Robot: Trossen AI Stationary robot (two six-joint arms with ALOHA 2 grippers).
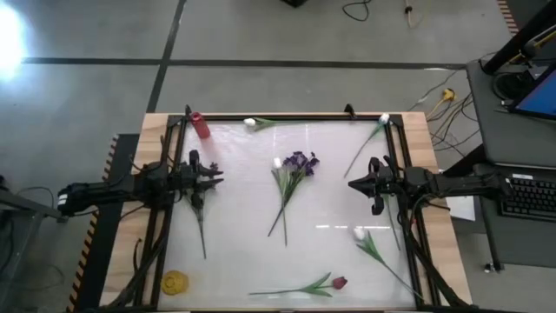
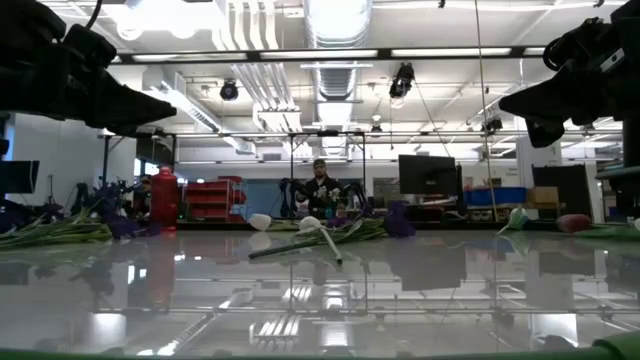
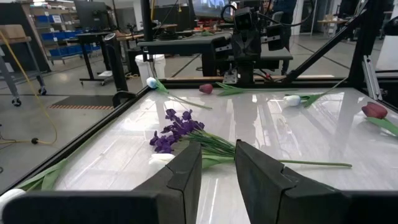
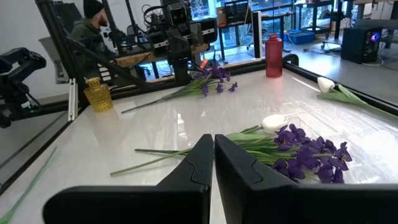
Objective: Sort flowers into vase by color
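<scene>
The purple sprig is lying beneath my left gripper, which will close on the upper stems (image 1: 198, 205) of the sprig, just below its blooms.
A purple bunch (image 1: 300, 163) (image 3: 177, 130) (image 4: 311, 149) lies flat mid-table, with a white bud (image 4: 273, 122) beside it. A second purple sprig (image 1: 213, 167) (image 4: 211, 74) lies under my left gripper (image 1: 215, 178) (image 3: 217, 155), which hangs open above the table. The dark red tulip (image 1: 339, 283) (image 3: 374, 111) lies near the near edge. White tulips lie at the far edge (image 1: 250, 123), the far right (image 1: 383, 119) and the near right (image 1: 360, 233). My right gripper (image 1: 352, 184) (image 4: 214, 140) hovers shut, right of the central bunch.
A red vase (image 1: 200, 125) (image 4: 272, 46) stands at the far left corner and a yellow vase (image 1: 175, 282) (image 4: 98, 94) at the near left corner. A dark frame (image 1: 287, 116) rims the glossy white table. A person (image 2: 320, 185) is in the room beyond.
</scene>
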